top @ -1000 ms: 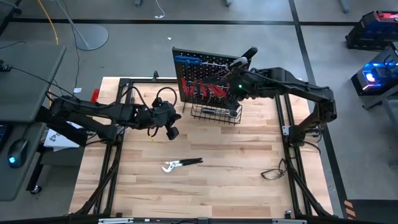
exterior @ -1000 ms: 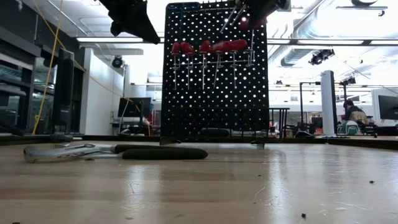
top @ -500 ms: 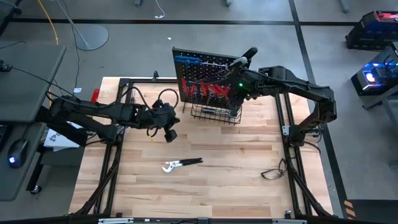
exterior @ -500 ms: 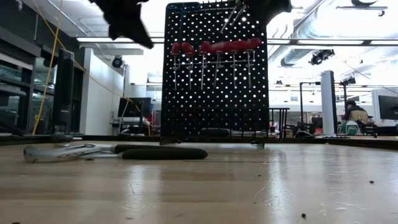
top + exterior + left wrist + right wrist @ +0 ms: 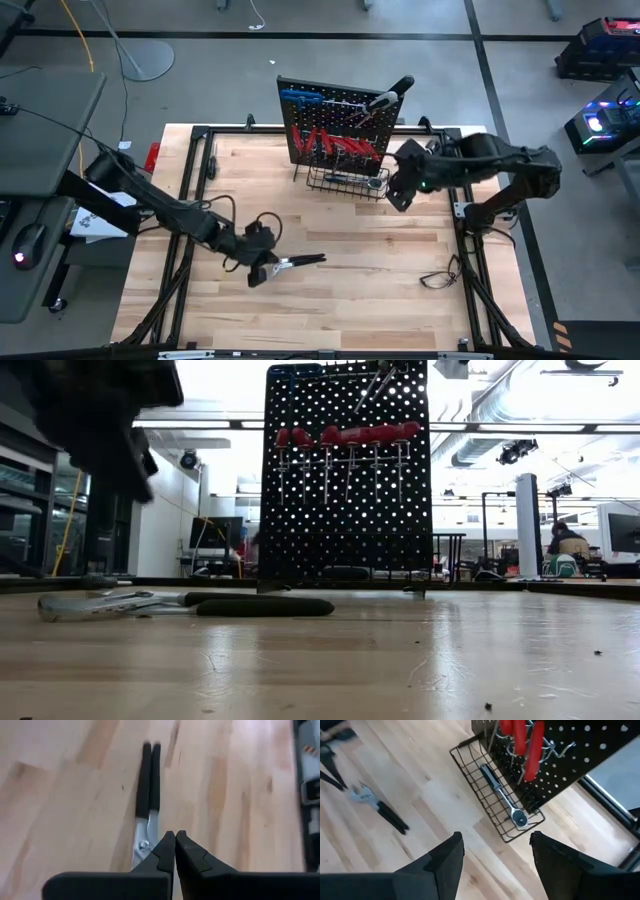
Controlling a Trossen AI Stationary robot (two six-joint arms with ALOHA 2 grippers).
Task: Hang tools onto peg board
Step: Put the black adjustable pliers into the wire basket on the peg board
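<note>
I have my left gripper shut and empty beside the silver joint of the pliers, so next I open it and close it around the pliers where the black handles begin [image 5: 148, 816].
The black peg board [image 5: 335, 120] stands upright at the table's far middle. A row of red-handled screwdrivers [image 5: 345, 435] and blue hex keys [image 5: 300, 97] hang on it. A ratchet wrench [image 5: 502, 795] lies in its wire basket [image 5: 350, 183]. Silver pliers with black handles [image 5: 297, 263] lie flat on the wood toward the near side. My left gripper [image 5: 174, 840] is shut and hovers just above the pliers' silver head [image 5: 142, 845], pointing along the handles. My right gripper [image 5: 495, 855] is open and empty, to the right of the basket [image 5: 398, 200].
Black frame rails [image 5: 185, 250] run along the table's left and right sides. A thin black cable [image 5: 440, 275] lies near the right rail. Bare wood stretches between the pliers and the basket. A person sits far off in the room [image 5: 570, 545].
My left gripper has dropped fast toward the table's near edge and tipped downward, ending over the pliers' head. A red-handled screwdriver that was at my right gripper now hangs in the row on the board. My right gripper has drawn back from the board toward the table's right edge.
</note>
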